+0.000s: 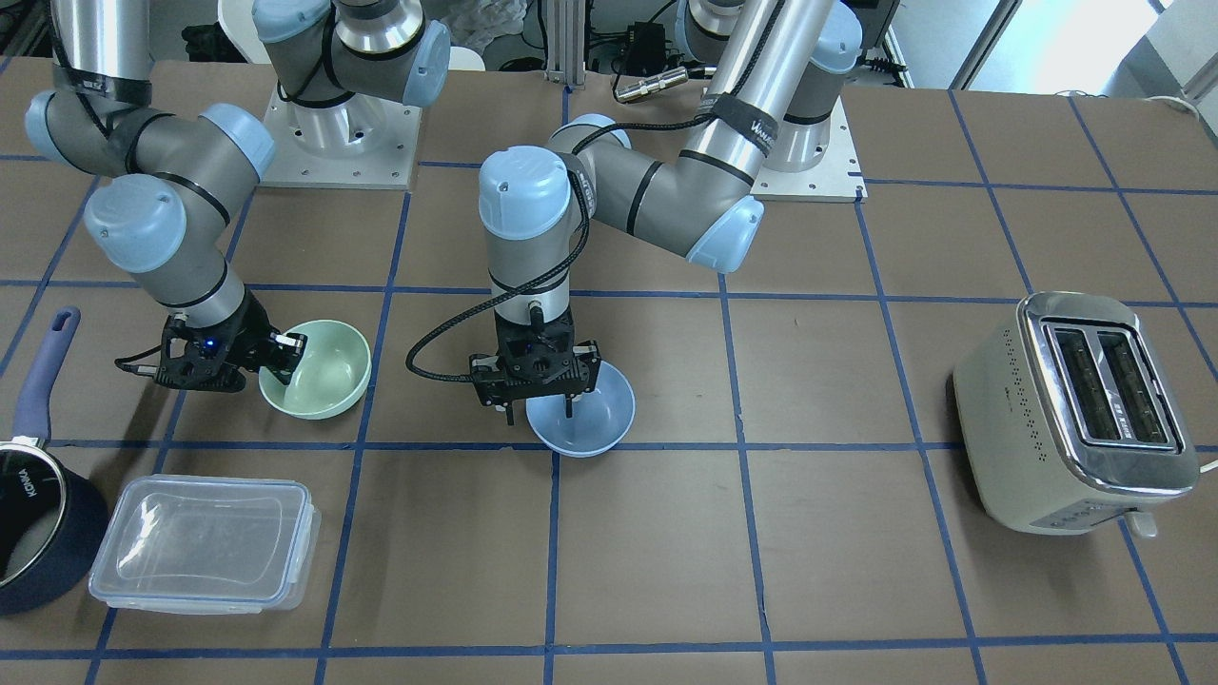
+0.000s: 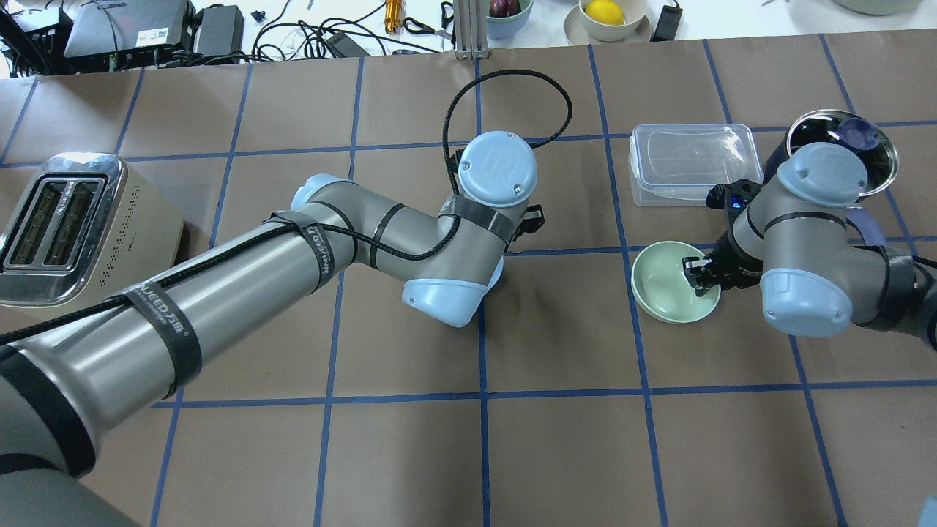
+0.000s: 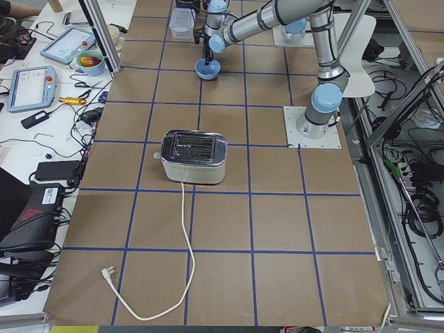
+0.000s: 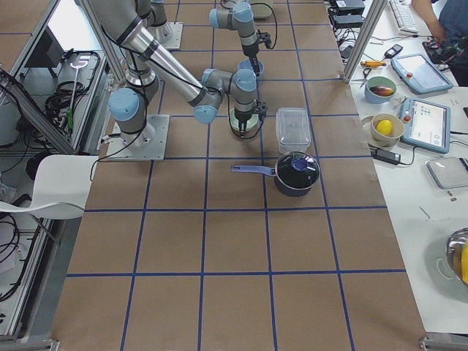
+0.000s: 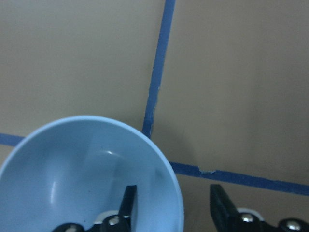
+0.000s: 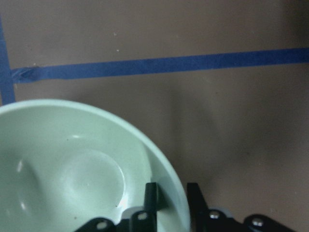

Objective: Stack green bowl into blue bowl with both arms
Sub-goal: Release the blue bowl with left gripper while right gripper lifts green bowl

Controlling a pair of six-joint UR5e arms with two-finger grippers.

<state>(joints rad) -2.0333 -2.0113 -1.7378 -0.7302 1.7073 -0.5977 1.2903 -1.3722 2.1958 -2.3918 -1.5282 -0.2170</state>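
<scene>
Next, my right gripper lets go of the green bowl inside the blue bowl (image 1: pixel 579 398) next to the tape crossing near the middle of the table.
The green bowl (image 1: pixel 324 366) is on the robot's right side of the table; it also shows in the overhead view (image 2: pixel 662 282). My right gripper (image 1: pixel 283 354) is shut on its rim, one finger inside and one outside, as the right wrist view shows (image 6: pixel 171 191). I cannot tell whether the bowl is off the table. The blue bowl (image 1: pixel 590 414) sits near the table's middle. My left gripper (image 1: pixel 540 404) is open and straddles its rim without touching, one finger (image 5: pixel 129 200) inside and one outside. In the overhead view the left wrist hides the blue bowl.
A clear lidded container (image 1: pixel 205 542) and a dark navy saucepan (image 1: pixel 38 533) stand near the green bowl, toward the operators' side. A cream toaster (image 1: pixel 1075 409) stands far off on the robot's left. Blue tape lines grid the brown table.
</scene>
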